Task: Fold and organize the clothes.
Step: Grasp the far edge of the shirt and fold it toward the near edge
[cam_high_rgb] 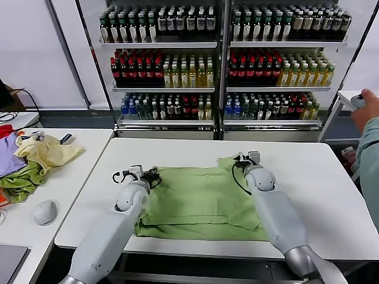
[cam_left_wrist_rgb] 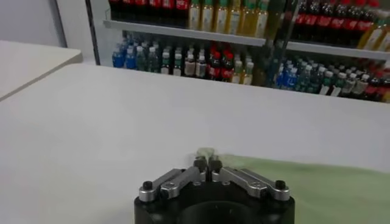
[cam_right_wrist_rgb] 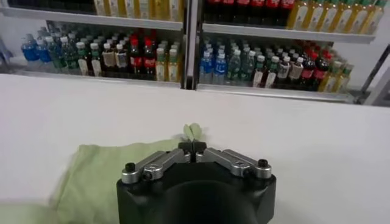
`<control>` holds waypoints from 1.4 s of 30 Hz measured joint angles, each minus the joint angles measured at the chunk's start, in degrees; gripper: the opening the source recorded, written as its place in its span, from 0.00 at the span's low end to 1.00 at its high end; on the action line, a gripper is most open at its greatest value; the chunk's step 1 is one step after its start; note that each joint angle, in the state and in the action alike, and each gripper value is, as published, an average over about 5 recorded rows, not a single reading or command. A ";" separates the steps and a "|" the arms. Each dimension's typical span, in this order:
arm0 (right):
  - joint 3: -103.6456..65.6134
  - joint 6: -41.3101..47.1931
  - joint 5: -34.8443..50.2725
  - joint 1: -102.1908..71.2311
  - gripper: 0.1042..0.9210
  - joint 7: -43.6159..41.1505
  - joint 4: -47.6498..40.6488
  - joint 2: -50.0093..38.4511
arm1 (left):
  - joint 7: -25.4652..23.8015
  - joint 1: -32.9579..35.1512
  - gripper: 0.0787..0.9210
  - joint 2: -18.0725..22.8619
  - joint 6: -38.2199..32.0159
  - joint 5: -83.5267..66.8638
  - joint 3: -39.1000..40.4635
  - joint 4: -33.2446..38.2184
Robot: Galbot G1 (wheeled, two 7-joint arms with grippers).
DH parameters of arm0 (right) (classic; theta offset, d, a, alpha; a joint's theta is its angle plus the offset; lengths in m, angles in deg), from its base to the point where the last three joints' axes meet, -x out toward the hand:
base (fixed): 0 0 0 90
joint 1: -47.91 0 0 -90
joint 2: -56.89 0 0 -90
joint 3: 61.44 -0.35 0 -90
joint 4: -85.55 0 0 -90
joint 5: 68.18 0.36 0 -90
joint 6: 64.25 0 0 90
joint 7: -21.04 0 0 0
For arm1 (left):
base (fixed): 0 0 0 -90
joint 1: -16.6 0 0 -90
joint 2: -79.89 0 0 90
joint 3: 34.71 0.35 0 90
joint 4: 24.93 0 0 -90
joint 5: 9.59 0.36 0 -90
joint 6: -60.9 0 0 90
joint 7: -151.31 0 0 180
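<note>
Next, I release my left gripper's far corner on the shirt's side edge (cam_high_rgb: 145, 210), just past the shirt's folded near strip. The shirt now lies flat on the white table.
The light green shirt (cam_high_rgb: 198, 201) lies flat on the white table (cam_high_rgb: 177, 154), partly folded, its plain side up. My left gripper (cam_high_rgb: 155, 176) is shut on the shirt's far left corner; a bit of green cloth (cam_left_wrist_rgb: 207, 152) sticks out between its fingertips in the left wrist view. My right gripper (cam_high_rgb: 241, 158) is shut on the far right corner, with a tuft of cloth (cam_right_wrist_rgb: 194, 132) pinched between its fingers in the right wrist view. Buttons and the printed graphic are hidden.
A side table (cam_high_rgb: 59, 195) at the left holds a pale yellow garment (cam_high_rgb: 44, 151), darker green (cam_high_rgb: 21, 183) and purple (cam_high_rgb: 9, 157) garments and a grey mouse (cam_high_rgb: 45, 212). Shelves of bottles (cam_high_rgb: 219, 59) stand behind. A person's arm (cam_high_rgb: 367, 142) is at the right edge.
</note>
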 measured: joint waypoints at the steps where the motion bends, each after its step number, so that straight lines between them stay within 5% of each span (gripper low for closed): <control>1: -0.30 -0.17 0.53 -0.74 0.01 0.10 1.58 -0.42 | -0.15 0.46 0.01 -0.24 -0.39 -0.24 -0.21 0.82; 22: -12.76 0.68 5.80 -25.12 0.01 1.21 36.16 -6.67 | -2.73 17.02 0.01 -7.67 -1.41 -7.84 -9.60 25.67; 35: -17.25 3.94 3.76 -40.31 0.01 2.25 48.25 -5.85 | -4.86 26.33 0.01 -10.53 1.89 -5.56 -12.49 32.30; 42: -17.94 5.24 1.38 -44.92 0.17 1.96 51.52 -5.05 | -5.60 28.29 0.14 -10.54 2.95 0.11 -12.49 33.07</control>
